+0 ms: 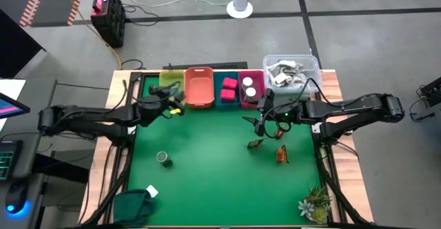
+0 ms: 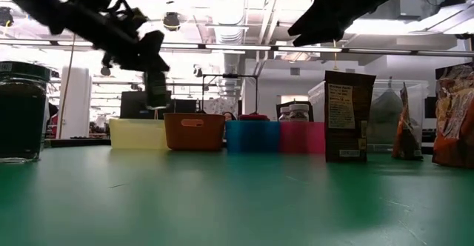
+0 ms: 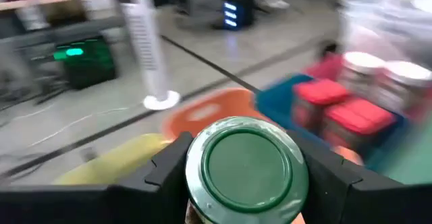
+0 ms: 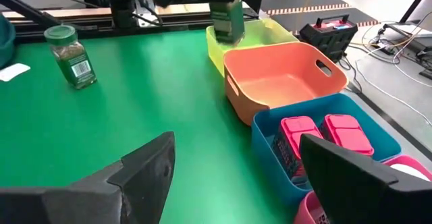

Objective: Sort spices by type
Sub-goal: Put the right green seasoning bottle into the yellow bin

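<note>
My left gripper is going to release the green jar, now held in the air at the yellow bin, inside the yellow bin (image 1: 173,86) (image 3: 120,162), beside the orange bin.
My left gripper (image 1: 170,99) is shut on a dark green jar (image 3: 246,166) with a green lid, held in the air at the yellow bin (image 1: 172,79); it also shows in the low view (image 2: 156,89) and the right wrist view (image 4: 228,16). My right gripper (image 1: 264,123) is open and empty above the mat, in front of the pink bin (image 1: 251,99). A second green jar (image 1: 163,158) stands on the mat at the left. Three brown-orange pouches (image 1: 256,144) (image 1: 281,154) stand near my right gripper. Pink-red boxes (image 1: 229,89) sit in the blue bin, white-capped jars (image 1: 249,86) in the pink bin. My left gripper pinches the green jar between its two fingers, one on each side of the jar just below the lid (image 3: 196,183). The fingers come from above, slanting down past the lid. The jar hangs below the gripper, lifted clear of the mat (image 2: 156,90).
Four bins stand in a row along the far edge: yellow, orange (image 1: 198,87), blue (image 1: 227,102), pink. A clear tub (image 1: 291,70) stands at the far right. A small spiky plant (image 1: 314,204) is at the near right, a dark green cloth (image 1: 134,205) at the near left.
</note>
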